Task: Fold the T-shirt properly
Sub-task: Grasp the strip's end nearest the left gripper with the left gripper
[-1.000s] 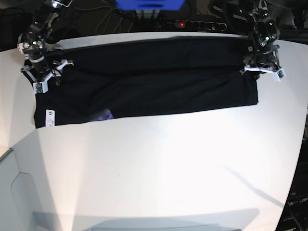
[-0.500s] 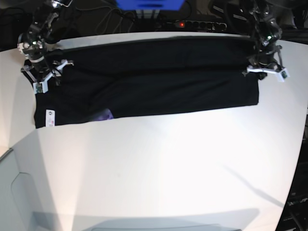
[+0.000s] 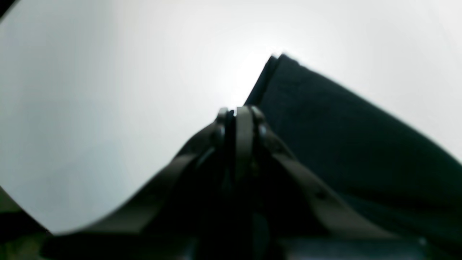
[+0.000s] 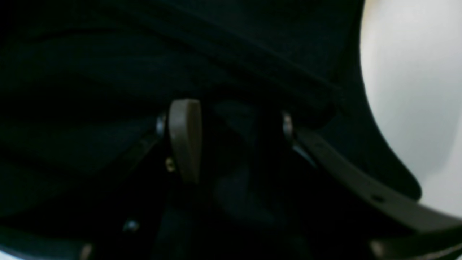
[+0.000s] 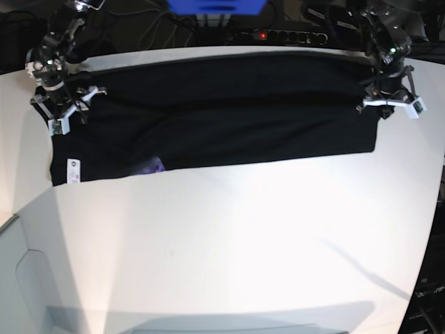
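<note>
Next, I open my left gripper, which pinches only the edge of the black T-shirt's end, and take the cloth farther in before I fold [image 5: 361, 120] that end toward the label.
The black T-shirt [image 5: 229, 118] lies as a long flat band across the back of the white table, with its small white label [image 5: 70, 170] and bluish print [image 5: 149, 167] at the front left. My left gripper [image 5: 384, 104] is at the shirt's right edge. In the left wrist view it [image 3: 236, 112] is shut on that edge, with the shirt's corner [image 3: 343, 137] beside it. My right gripper [image 5: 66, 110] is at the shirt's left end. In the right wrist view it [image 4: 231, 137] has its jaws apart over the dark cloth [image 4: 252, 43].
The white table [image 5: 243, 243] stretches wide in front of the shirt. A power strip [image 5: 288, 35] and a blue object [image 5: 215, 7] sit behind the table's back edge. The table's rounded front-left edge [image 5: 28, 209] borders a grey floor area.
My left gripper has moved to the right, and the shirt's right edge has been drawn a little to the right with it. The right gripper has stayed in place.
</note>
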### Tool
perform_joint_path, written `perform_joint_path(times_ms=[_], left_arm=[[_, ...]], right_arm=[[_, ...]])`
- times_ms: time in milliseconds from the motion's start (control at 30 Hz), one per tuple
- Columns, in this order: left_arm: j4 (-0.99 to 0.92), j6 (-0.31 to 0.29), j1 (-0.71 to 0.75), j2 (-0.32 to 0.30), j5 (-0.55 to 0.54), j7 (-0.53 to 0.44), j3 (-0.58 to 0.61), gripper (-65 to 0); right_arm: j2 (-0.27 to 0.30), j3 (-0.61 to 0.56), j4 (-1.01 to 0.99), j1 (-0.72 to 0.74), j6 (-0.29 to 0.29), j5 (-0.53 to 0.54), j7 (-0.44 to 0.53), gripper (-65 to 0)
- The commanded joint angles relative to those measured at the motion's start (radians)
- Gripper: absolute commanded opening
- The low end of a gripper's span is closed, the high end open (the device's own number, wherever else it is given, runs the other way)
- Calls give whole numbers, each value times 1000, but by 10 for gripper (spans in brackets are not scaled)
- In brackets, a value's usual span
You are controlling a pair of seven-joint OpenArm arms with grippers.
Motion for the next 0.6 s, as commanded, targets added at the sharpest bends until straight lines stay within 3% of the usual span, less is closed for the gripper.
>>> perform_joint_path(times_ms=[0, 133, 200, 400, 467, 567], left_arm=[[12, 2, 3, -15, 1, -28, -7, -650], [15, 2, 4, -13, 1, -27, -7, -643], [18, 2, 4, -12, 1, -27, -11, -579], [18, 2, 4, -12, 1, -28, -11, -304], [17, 2, 4, -12, 1, -28, -7, -264], [9, 2, 3, -12, 1, -28, -7, -258]], right_arm=[[4, 2, 14, 1, 14, -9, -7, -362], [4, 2, 14, 1, 14, -9, -7, -362], [4, 2, 14, 1, 14, -9, -7, -362], [4, 2, 14, 1, 14, -9, -7, -362], [4, 2, 14, 1, 14, -9, -7, -362], [4, 2, 14, 1, 14, -9, -7, -362]])
